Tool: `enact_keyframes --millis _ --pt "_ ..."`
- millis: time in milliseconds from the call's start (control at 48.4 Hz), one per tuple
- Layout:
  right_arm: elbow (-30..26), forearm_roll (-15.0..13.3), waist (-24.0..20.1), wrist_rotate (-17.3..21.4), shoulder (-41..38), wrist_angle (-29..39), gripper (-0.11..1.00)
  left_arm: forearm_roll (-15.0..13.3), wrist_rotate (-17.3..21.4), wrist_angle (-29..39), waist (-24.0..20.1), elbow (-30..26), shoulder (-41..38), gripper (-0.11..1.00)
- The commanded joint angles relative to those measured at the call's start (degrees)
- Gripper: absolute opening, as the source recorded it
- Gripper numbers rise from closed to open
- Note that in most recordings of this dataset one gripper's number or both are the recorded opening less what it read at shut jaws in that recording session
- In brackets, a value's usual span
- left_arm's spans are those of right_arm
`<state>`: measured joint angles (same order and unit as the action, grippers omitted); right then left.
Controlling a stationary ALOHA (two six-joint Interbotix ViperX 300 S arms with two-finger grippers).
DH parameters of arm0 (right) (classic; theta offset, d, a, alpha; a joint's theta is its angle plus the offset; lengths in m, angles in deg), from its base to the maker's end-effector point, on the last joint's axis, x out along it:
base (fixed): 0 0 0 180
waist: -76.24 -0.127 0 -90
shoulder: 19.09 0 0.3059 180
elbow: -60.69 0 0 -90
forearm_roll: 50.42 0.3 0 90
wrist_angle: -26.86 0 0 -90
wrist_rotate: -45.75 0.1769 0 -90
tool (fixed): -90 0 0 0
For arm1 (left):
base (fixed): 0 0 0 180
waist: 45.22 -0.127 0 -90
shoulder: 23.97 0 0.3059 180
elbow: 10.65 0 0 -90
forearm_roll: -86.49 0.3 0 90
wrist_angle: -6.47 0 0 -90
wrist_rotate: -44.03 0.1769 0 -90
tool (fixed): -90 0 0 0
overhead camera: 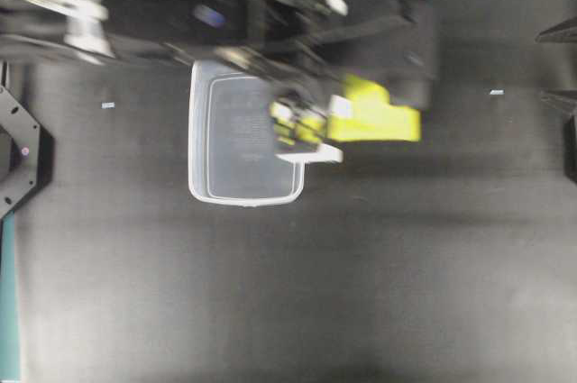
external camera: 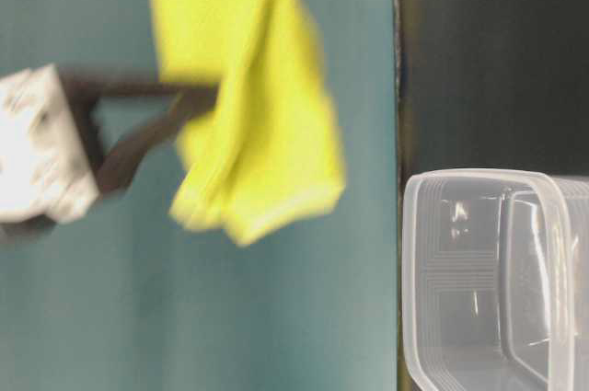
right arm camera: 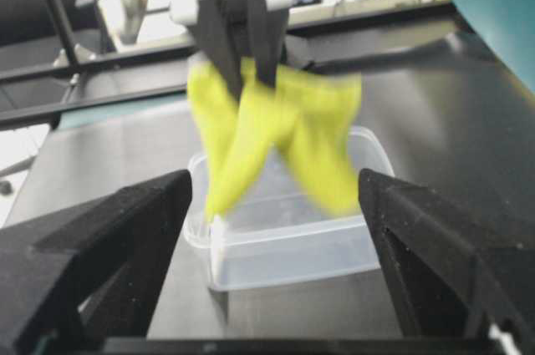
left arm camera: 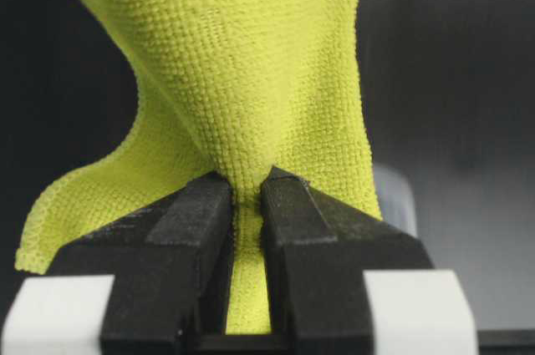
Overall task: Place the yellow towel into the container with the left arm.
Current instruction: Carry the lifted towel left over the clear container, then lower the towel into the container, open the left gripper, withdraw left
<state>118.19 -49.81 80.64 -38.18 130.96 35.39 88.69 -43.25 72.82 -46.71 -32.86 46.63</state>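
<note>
Next, I let go of the yellow towel with my left gripper so that it rests on the middle of the clear container's empty bottom (overhead camera: 252,136). The towel still hangs above the container's edge.
My left gripper (overhead camera: 323,118) is shut on the yellow towel (overhead camera: 374,113), pinching a fold of it between both jaws in the left wrist view (left arm camera: 247,184). The towel (left arm camera: 242,63) hangs in the air, blurred, over the right-hand edge of the clear container (overhead camera: 243,140). In the right wrist view the towel (right arm camera: 267,134) droops from the left gripper (right arm camera: 247,71) above the container (right arm camera: 292,238), its lower ends near the rim. The table-level view shows the towel (external camera: 248,106) higher than the container (external camera: 497,281). My right gripper (right arm camera: 274,180) is open and empty, short of the container.
The right gripper (overhead camera: 561,68) sits at the overhead view's right edge. Two small white marks (overhead camera: 108,105) (overhead camera: 496,92) lie on the dark table. A black frame piece (overhead camera: 18,149) and a teal strip (overhead camera: 9,311) stand at the left edge.
</note>
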Motion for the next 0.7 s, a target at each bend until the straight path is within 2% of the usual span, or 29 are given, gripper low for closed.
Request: enact_keyframes --millis 0,352,476,683 --pt "-1.05 0.18 0.09 0.09 -0.44 -0.53 0.78 0.18 -0.09 1.41 -0.18 4.57 6.15 0.07" --pt "-1.05 0.18 0.09 0.09 -0.44 -0.70 0.77 0.18 -0.09 -7.82 -1.23 23.47 12.04 0.07" --pt "-1.05 0.18 0.09 0.09 -0.62 -0.70 0.77 0.18 0.09 -11.78 -1.14 27.86 11.87 0.07" --pt "-0.97 0.18 0.09 0.09 -0.79 -1.14 0.77 0.26 0.09 -19.42 -1.32 32.17 10.55 0.07"
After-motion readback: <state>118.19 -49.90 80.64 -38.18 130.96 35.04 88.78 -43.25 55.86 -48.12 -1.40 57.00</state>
